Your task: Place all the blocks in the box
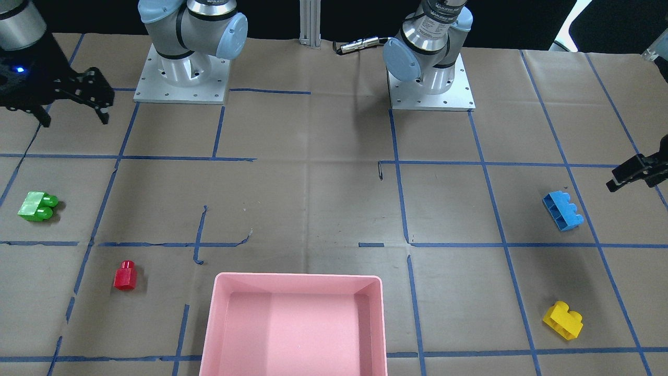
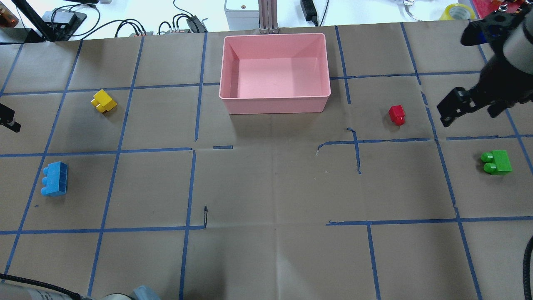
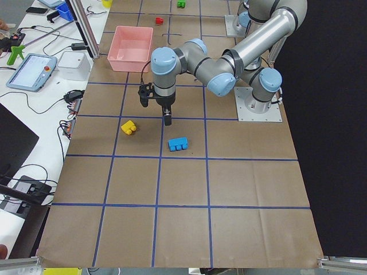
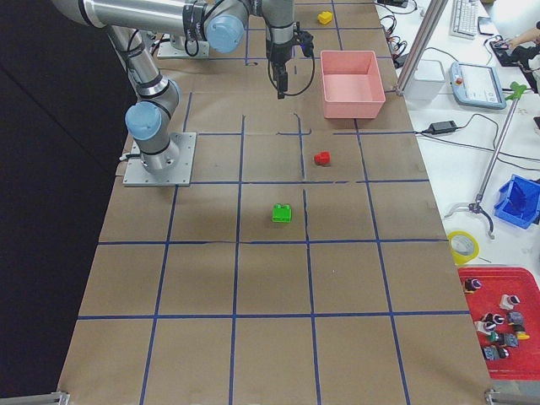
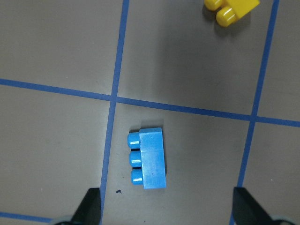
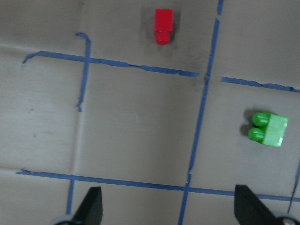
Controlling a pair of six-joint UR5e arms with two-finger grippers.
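Note:
I need to move my left gripper to the blue brick next and close it on the brick's middle (image 1: 564, 210) (image 5: 152, 158), with its fingers across the row of knobs.
The pink box (image 2: 275, 101) stands empty at the table's far middle. The yellow brick (image 2: 103, 101) and the blue brick (image 2: 54, 178) lie on my left side, the red brick (image 2: 397, 114) and the green brick (image 2: 495, 162) on my right. My left gripper (image 1: 636, 172) hangs open and empty above the table beside the blue brick (image 5: 147, 158), with the yellow brick (image 5: 230, 9) farther ahead. My right gripper (image 2: 472, 116) hangs open and empty above the table between the red brick (image 6: 163, 26) and the green brick (image 6: 268, 130).
Brown paper with blue tape lines covers the table (image 2: 266, 187). The two arm bases (image 1: 182, 78) stand at the robot's edge. Cables and devices (image 2: 183, 23) lie beyond the far edge behind the box.

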